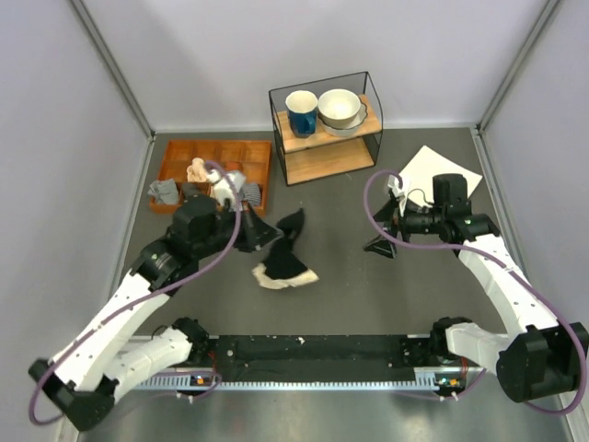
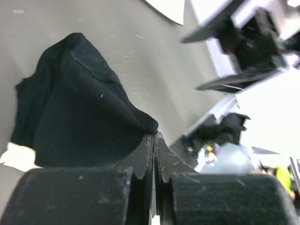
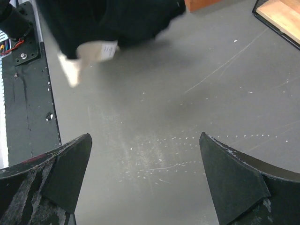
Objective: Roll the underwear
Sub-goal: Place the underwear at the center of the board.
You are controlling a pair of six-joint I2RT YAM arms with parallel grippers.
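Next, I put the crumpled underwear down, as my left gripper has it by a black corner, and grab the cream waistband [image 1: 285,279] with both grippers before rolling.
The underwear [image 1: 287,253], black with a cream waistband, hangs in the air over the table's middle, one corner held in my left gripper [image 1: 272,232]. In the left wrist view the left gripper [image 2: 154,136] has its jaws pressed together on a corner of the underwear [image 2: 79,108], which spreads away to the left. My right gripper [image 1: 379,241] hovers to the right of the garment, apart from it. Its jaws stand wide open over bare table in the right wrist view [image 3: 145,140], and the underwear [image 3: 117,18] shows blurred at the top left.
A wooden tray [image 1: 175,152] with small rolled garments [image 1: 166,191] sits at the back left, just behind the left gripper. A wire shelf [image 1: 368,115] with a blue mug [image 1: 301,110] and bowls [image 1: 340,108] stands at the back. White paper [image 1: 425,166] lies at the right.
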